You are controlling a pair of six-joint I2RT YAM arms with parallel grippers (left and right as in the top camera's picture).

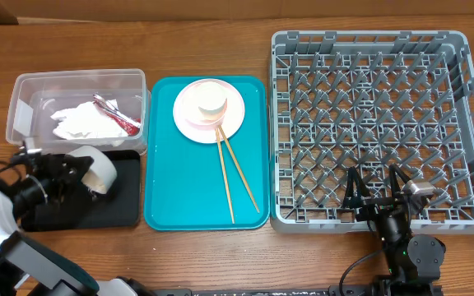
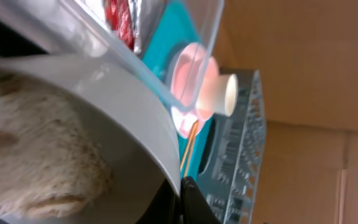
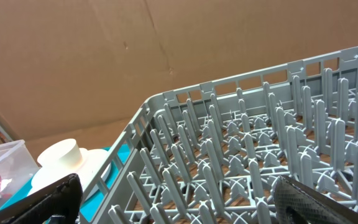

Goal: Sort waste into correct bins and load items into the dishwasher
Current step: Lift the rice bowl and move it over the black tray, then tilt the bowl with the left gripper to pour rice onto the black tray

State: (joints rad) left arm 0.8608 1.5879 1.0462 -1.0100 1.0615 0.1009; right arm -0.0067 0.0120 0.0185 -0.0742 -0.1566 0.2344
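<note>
I should use my left gripper to set the whitish bowl free on the teal tray [image 1: 178, 173], between the chopsticks and the black tray.
My left gripper [image 1: 74, 167] is shut on the rim of the whitish bowl [image 1: 99, 168] and holds it tilted over the black tray [image 1: 97, 210]. In the left wrist view the fingers [image 2: 182, 194] pinch the bowl's rim [image 2: 135, 118], and a clump of rice [image 2: 36, 149] sits inside. The clear tub [image 1: 81, 76] holds the white napkin [image 1: 76, 123] and the red wrapper [image 1: 118, 119]. The pink plate [image 1: 189, 123] carries the white cup [image 1: 210, 100], with chopsticks [image 1: 229, 177] beside it. My right gripper [image 1: 377, 191] is open and empty over the front of the grey dish rack [image 1: 369, 41].
The plate and chopsticks lie on a teal tray [image 1: 179, 205] between the bins and the rack. The rack's upright pegs [image 3: 241, 143] fill the right wrist view. A pink bowl [image 2: 188, 71] seems to sit under the cup. Bare wood lies along the front edge.
</note>
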